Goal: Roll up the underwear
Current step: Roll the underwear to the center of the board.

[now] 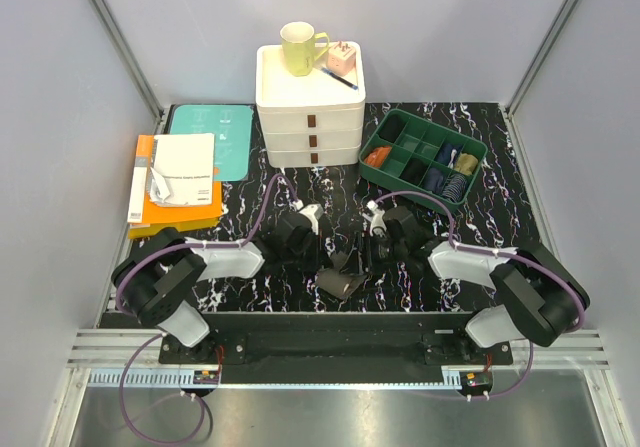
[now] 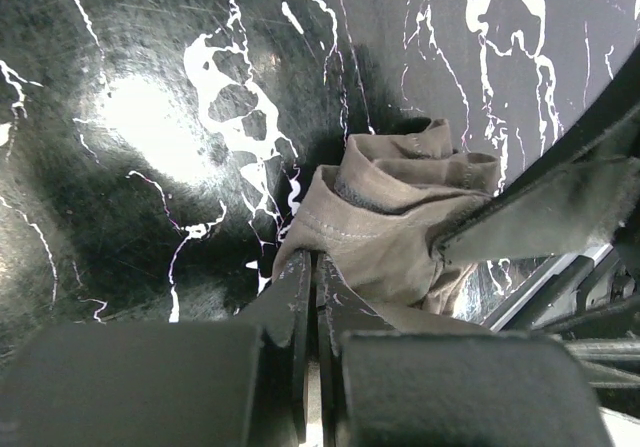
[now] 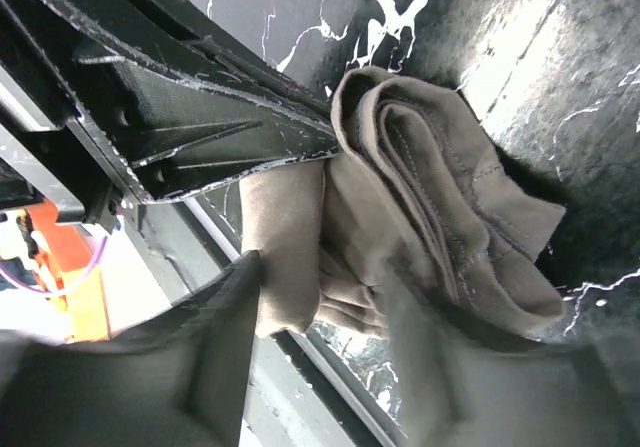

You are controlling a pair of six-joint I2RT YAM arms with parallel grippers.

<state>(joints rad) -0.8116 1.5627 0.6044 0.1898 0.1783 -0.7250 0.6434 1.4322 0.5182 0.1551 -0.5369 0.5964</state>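
Observation:
Next, I open my left gripper, as its fingers pinch only a tiny bit of the underwear's edge, and take the thicker fold (image 2: 352, 285) beside it before rolling.
The olive-brown underwear (image 1: 340, 285) lies bunched in loose folds on the black marbled table, near its front edge, between both arms. My left gripper (image 2: 312, 264) is shut, its tips pinching the near edge of the underwear (image 2: 390, 232). In the right wrist view the folded underwear (image 3: 430, 207) fills the middle, and a flap hangs down beside the left gripper's finger (image 3: 230, 132). My right gripper (image 3: 330, 307) is open, one finger on each side of the lower end of the bundle. The right gripper's finger (image 2: 560, 207) shows against the cloth in the left wrist view.
A green compartment tray (image 1: 476, 155) holding several rolled bundles stands at the back right. A white drawer unit (image 1: 310, 117) carries a yellow-green mug (image 1: 300, 47). Books and papers (image 1: 180, 182) lie at the left. The table's front rail (image 3: 300, 392) runs just below the bundle.

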